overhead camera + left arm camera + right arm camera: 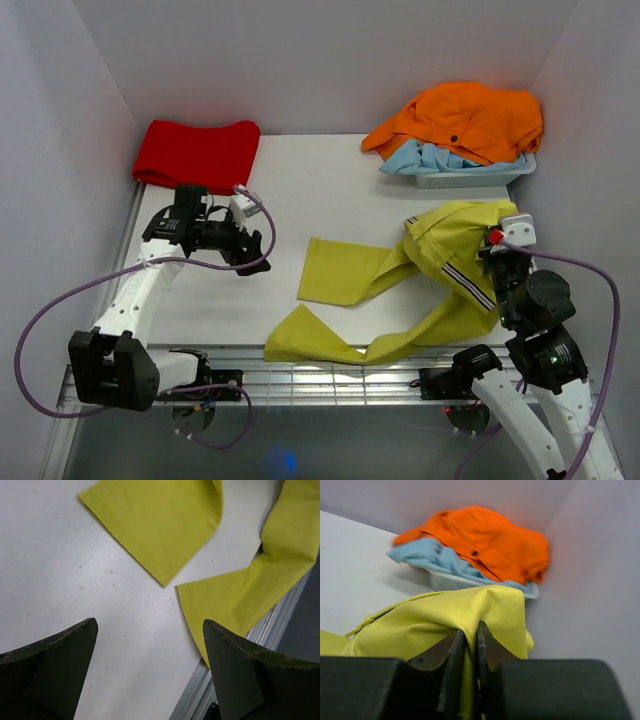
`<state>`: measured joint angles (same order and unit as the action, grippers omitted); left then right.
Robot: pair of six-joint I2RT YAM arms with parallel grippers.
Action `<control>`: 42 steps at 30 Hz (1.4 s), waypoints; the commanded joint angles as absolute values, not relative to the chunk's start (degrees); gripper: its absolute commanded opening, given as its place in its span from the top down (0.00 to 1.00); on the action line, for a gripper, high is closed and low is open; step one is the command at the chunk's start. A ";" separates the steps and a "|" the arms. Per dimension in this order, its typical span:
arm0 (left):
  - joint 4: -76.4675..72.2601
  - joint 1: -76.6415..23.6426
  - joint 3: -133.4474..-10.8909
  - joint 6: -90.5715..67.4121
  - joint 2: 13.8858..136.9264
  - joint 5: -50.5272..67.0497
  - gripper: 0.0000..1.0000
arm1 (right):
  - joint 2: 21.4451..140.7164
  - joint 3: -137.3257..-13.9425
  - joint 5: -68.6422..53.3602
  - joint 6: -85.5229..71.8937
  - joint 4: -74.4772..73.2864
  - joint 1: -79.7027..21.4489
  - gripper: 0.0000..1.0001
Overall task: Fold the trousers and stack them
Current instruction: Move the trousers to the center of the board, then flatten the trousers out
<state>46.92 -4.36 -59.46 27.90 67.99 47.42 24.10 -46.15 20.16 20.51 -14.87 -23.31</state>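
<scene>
I will next move my left gripper to the chartreuse trousers' far leg and close it on the near corner of its hem (304, 298) (165, 580).
The chartreuse trousers (400, 290) lie spread on the right half of the white table, two legs pointing left, the striped waistband lining showing near the right side. My right gripper (497, 243) is shut on a fold of the trousers' waist end (470, 615) and holds it raised off the table. My left gripper (252, 252) is open and empty above the table, left of the leg ends. In the left wrist view both leg hems (165, 525) lie beyond its fingertips (220, 635).
A folded red garment (197, 152) lies at the back left. A white basket (470, 175) with an orange garment (465, 120) over a light blue one stands at the back right. The table's metal front rail (330, 375) runs under the near leg.
</scene>
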 commanded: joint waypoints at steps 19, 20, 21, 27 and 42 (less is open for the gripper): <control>23.74 -41.40 -67.49 34.80 96.05 21.20 0.02 | 48.40 -60.90 5.32 25.32 -43.13 -17.79 0.06; 22.43 -41.48 -69.94 34.98 97.98 20.40 0.02 | 49.56 -61.43 2.23 25.14 -44.37 -15.14 0.08; 21.89 -41.48 -71.09 35.24 102.00 19.61 0.02 | 50.96 -62.48 -0.76 25.22 -45.69 -12.16 0.09; 15.30 -41.48 -72.07 36.82 110.48 15.82 0.19 | 62.58 -69.43 -20.04 32.34 -56.32 11.78 0.12; 25.83 -15.84 -55.82 42.09 99.17 14.59 1.00 | 75.05 -71.45 -26.72 31.57 -61.44 9.87 0.37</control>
